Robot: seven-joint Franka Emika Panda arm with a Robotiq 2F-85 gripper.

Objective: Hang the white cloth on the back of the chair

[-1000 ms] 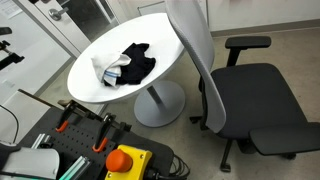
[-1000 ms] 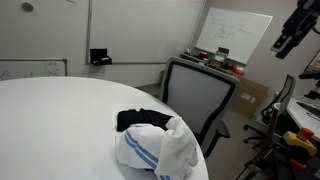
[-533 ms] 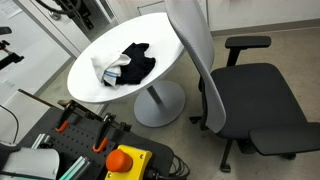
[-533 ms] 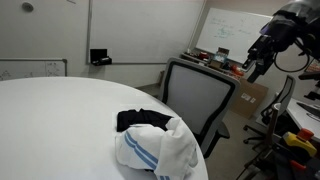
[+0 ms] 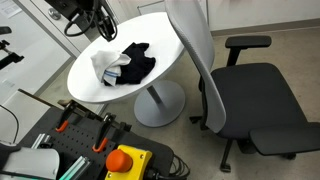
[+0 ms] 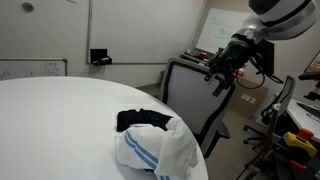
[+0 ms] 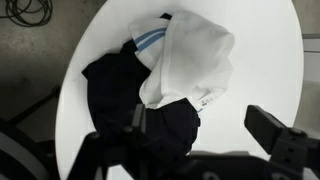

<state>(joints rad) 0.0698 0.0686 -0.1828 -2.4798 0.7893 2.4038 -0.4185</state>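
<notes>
The robot's gripper should close on the edge (image 5: 122,56) (image 7: 183,96) next to the white cloth's small label, over the black cloth and away from the blue stripes.
The white cloth (image 5: 106,66) with blue stripes lies crumpled on the round white table (image 5: 165,35), partly over a black cloth (image 5: 136,60). Both show in the exterior view (image 6: 160,148) and the wrist view (image 7: 195,55). The grey office chair's back (image 5: 193,60) stands at the table's edge, also seen in the exterior view (image 6: 198,100). My gripper (image 5: 104,27) hangs in the air above the table's far side, jaws open and empty, well above the cloths. In the wrist view its fingers (image 7: 282,140) frame the pile from above.
The chair's dark seat (image 5: 262,105) and armrest (image 5: 247,43) lie beside the table. A yellow box with an orange emergency button (image 5: 124,160) sits at the near edge. A whiteboard (image 6: 232,35) and cluttered shelf stand behind the chair.
My arm has come down toward the table. It now hovers over the cloth pile. The cloths have not moved.
</notes>
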